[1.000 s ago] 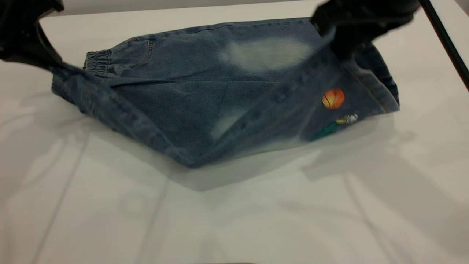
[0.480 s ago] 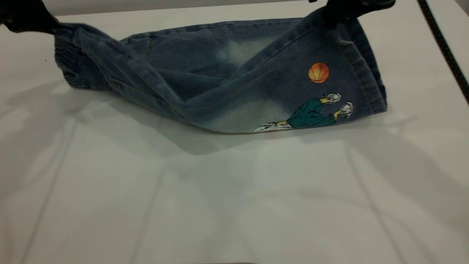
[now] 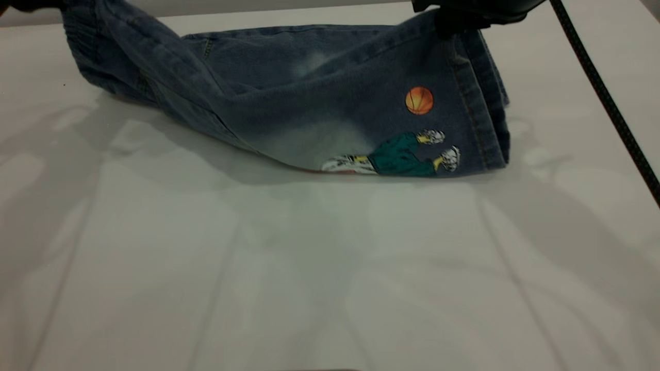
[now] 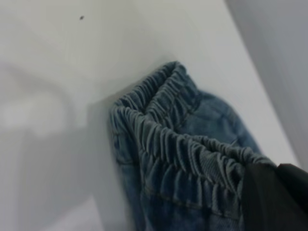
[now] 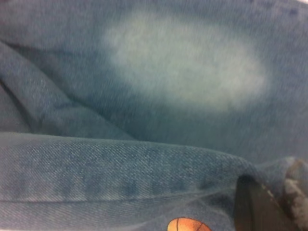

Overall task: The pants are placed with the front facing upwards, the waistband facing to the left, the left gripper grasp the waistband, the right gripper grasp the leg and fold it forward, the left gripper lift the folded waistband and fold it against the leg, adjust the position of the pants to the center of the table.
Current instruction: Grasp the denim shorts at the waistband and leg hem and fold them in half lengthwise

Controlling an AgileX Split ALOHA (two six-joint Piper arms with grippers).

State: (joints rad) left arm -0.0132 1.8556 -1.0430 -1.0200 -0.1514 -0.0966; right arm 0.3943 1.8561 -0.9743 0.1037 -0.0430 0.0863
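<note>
Next, I release the ruched waistband with my left gripper on the white table (image 3: 96,52) near its far edge, beside the small dark speck.
The blue denim pants (image 3: 289,103) hang lifted at both ends, their lower fold resting on the table (image 3: 309,288). My left gripper (image 3: 51,5), at the top left edge of the exterior view, is shut on the ruched waistband (image 4: 183,154), with one black finger (image 4: 269,202) pressed on the gathers. At the top right, my right gripper (image 3: 456,20) is shut on the leg (image 3: 464,103) at its hem cuff, with a dark finger (image 5: 255,207) against the denim. The leg's back faces the camera, showing the orange ball (image 3: 419,100) and the player print (image 3: 397,154).
A thick black cable (image 3: 603,98) slants down from the right gripper along the right side. The table's far edge (image 3: 258,11) lies just behind the pants. Bare white tabletop stretches in front of the pants.
Both grippers have moved back with the denim, and the left one has risen. The near edge has lifted off the table and drawn back, and the whole player print now shows. The right gripper has shifted a little left.
</note>
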